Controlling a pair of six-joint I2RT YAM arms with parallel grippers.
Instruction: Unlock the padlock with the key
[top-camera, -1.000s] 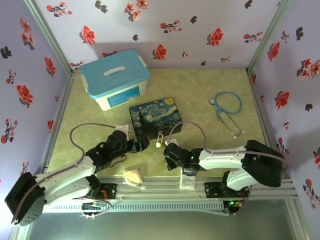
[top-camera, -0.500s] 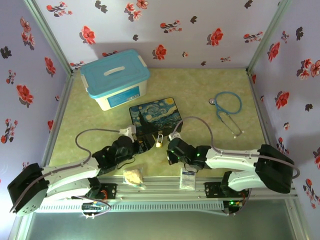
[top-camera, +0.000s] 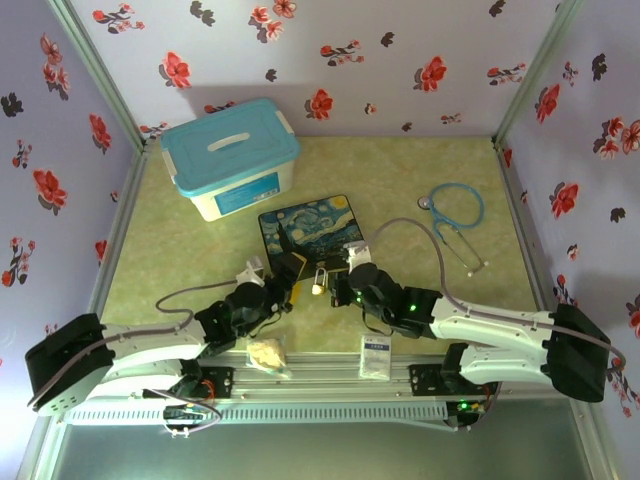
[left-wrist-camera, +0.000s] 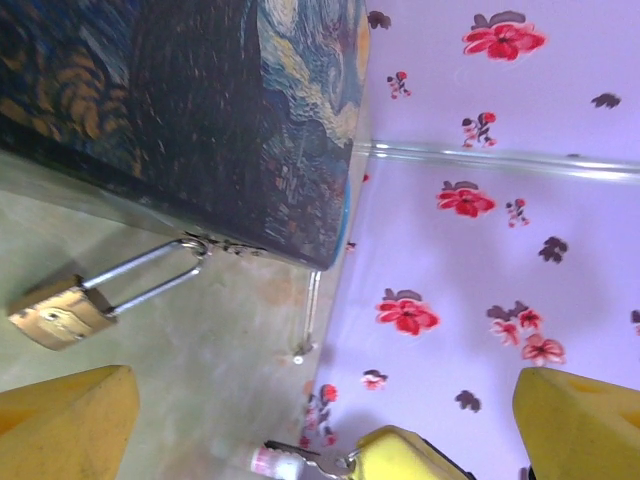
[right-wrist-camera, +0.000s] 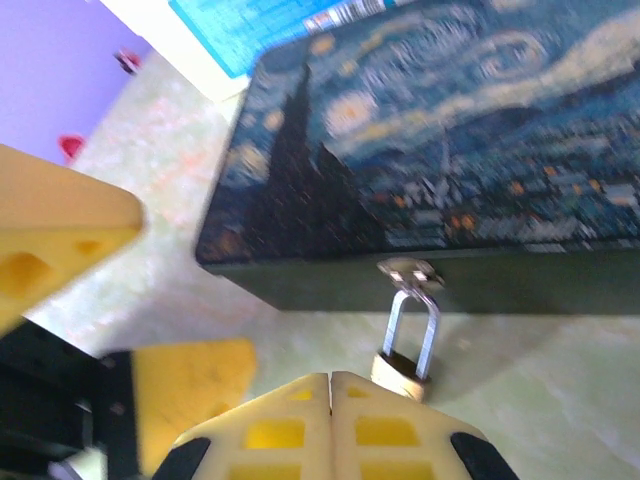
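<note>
The key points down from the tip of my right gripper, so my left gripper needs to take the blade first, and then my right gripper can take the key's head (left-wrist-camera: 333, 465).
The small brass padlock (top-camera: 319, 286) hangs by its silver shackle from the hasp on the front of the painted tin box (top-camera: 310, 230) and rests on the table. It also shows as the padlock (left-wrist-camera: 58, 313) and the padlock (right-wrist-camera: 402, 373). My left gripper (top-camera: 289, 284) is just left of it, open wide, its fingers (left-wrist-camera: 65, 420) far apart. Just right of the padlock, my right gripper (right-wrist-camera: 330, 378) has its fingers pressed together. In the left wrist view a thin dark key (left-wrist-camera: 292, 449) sticks out from that gripper's yellow tip.
A white box with a teal lid (top-camera: 230, 160) stands at the back left. A teal stethoscope (top-camera: 455, 215) lies at the right. A crumpled pale lump (top-camera: 266, 352) and a small packet (top-camera: 375, 357) sit by the front rail.
Both arms have reached forward. The two grippers have closed in on the padlock from either side, toward the tin box's front. The padlock has not moved.
</note>
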